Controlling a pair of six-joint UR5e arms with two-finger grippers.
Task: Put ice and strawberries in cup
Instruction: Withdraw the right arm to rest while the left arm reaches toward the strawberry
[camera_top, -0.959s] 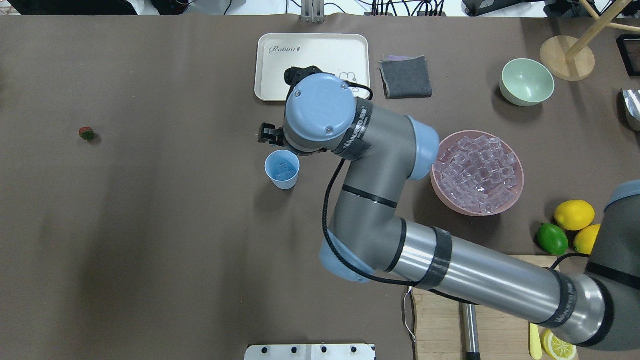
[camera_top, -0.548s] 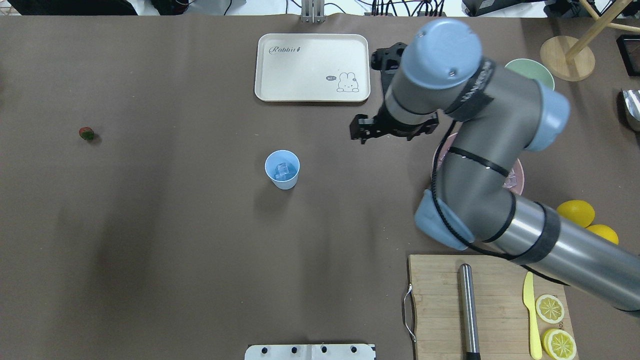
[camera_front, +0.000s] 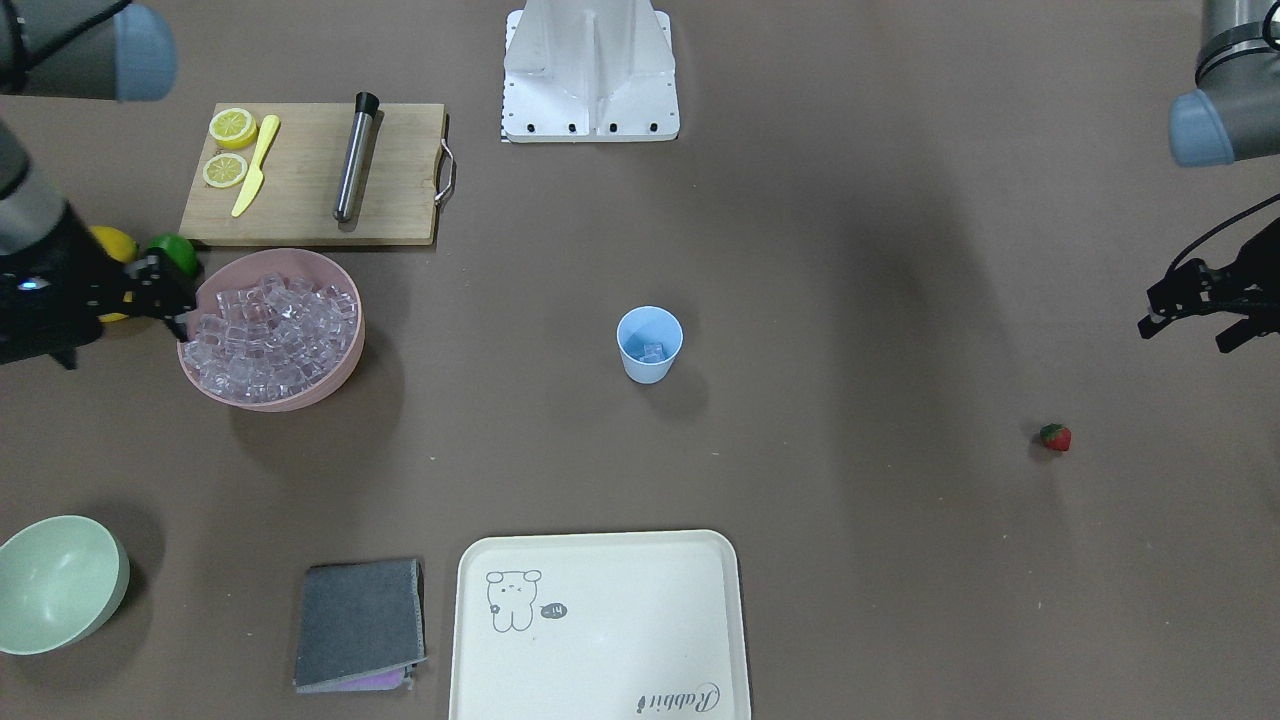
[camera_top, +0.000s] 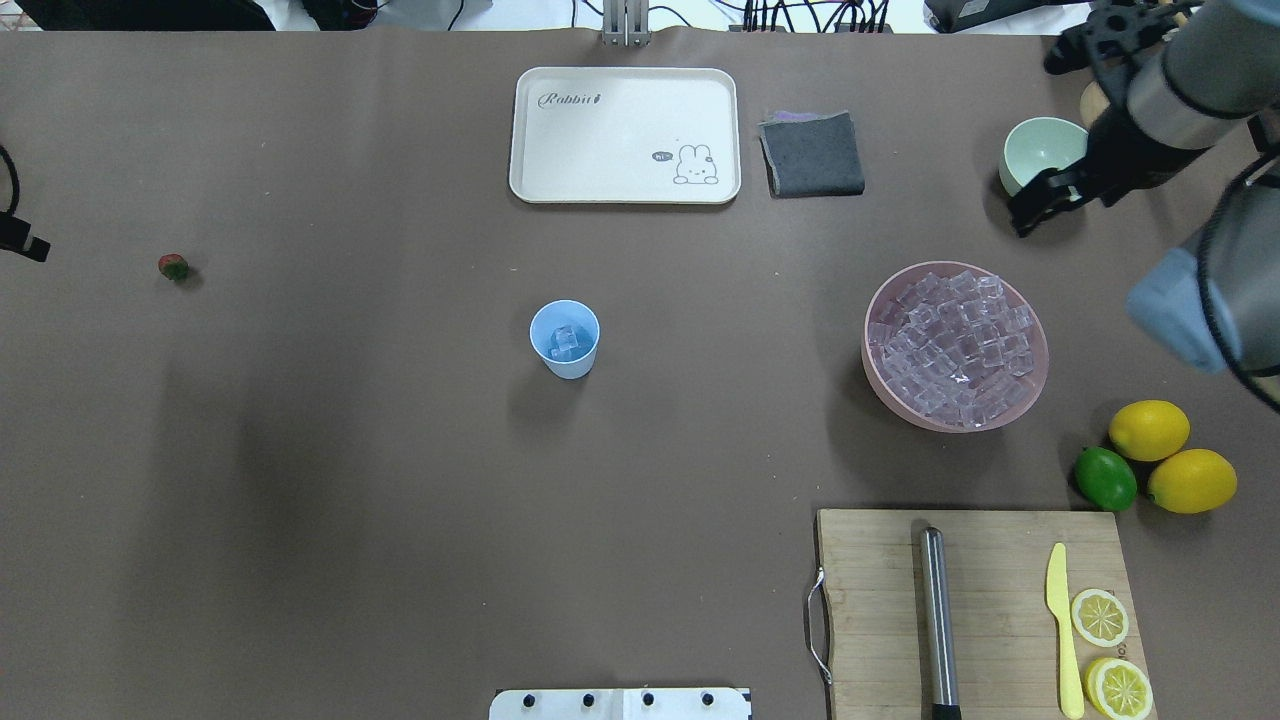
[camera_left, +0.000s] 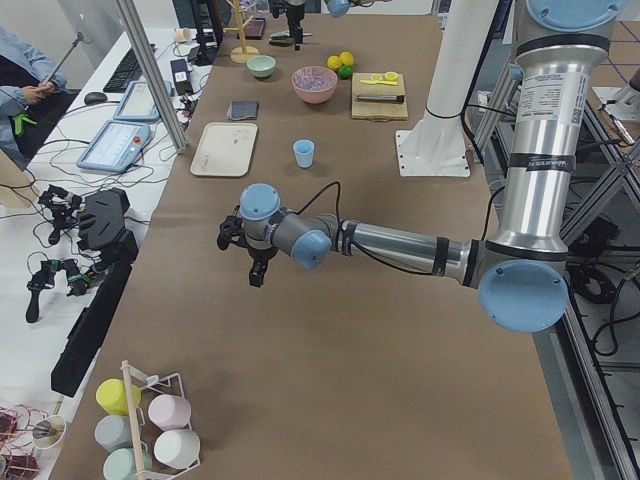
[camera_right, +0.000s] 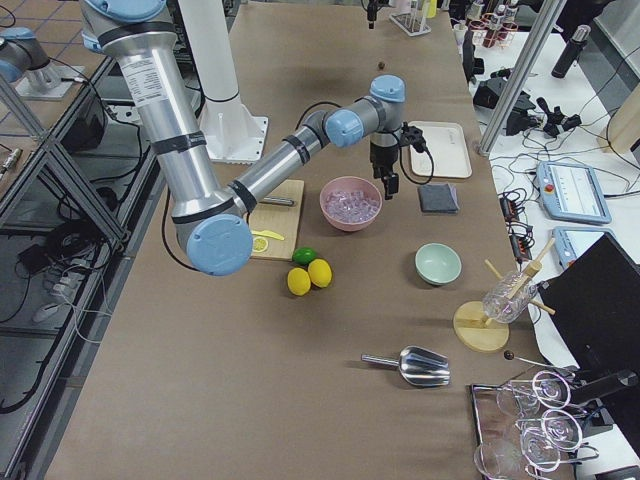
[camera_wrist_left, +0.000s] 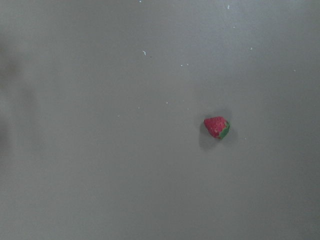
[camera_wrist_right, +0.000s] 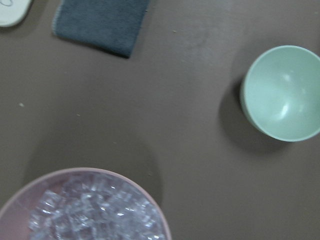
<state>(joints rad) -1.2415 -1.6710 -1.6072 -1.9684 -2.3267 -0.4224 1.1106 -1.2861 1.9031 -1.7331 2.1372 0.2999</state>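
The strawberry belongs in the light-blue cup, so next my left gripper moves to the strawberry's red body (camera_front: 1058, 440) (camera_wrist_left: 215, 126) and closes on it there.
The light-blue cup (camera_top: 565, 338) stands upright mid-table with a few ice cubes (camera_top: 563, 341) in it; it also shows in the front view (camera_front: 649, 343). Many more ice cubes fill the pink bowl (camera_top: 1040, 360). The strawberry (camera_top: 173, 266) lies alone on the table at the far left and shows in the left wrist view (camera_wrist_left: 216, 127). My left gripper (camera_front: 1188, 335) hovers open and empty near the strawberry, apart from it. My right gripper (camera_top: 1035, 205) is open and empty, raised between the pink bowl and the pale green bowl (camera_top: 1045, 150).
A cream tray (camera_top: 625, 135) and a grey cloth (camera_top: 811, 153) lie at the back. Lemons (camera_top: 1148, 429) and a lime (camera_top: 1104, 477) sit at the right. A cutting board (camera_top: 870, 600) holds a metal rod, a yellow knife and lemon slices.
My right arm has swung away from above the cup, rightward past the pink bowl to beside the green bowl. My left gripper now shows at the overhead view's left edge.
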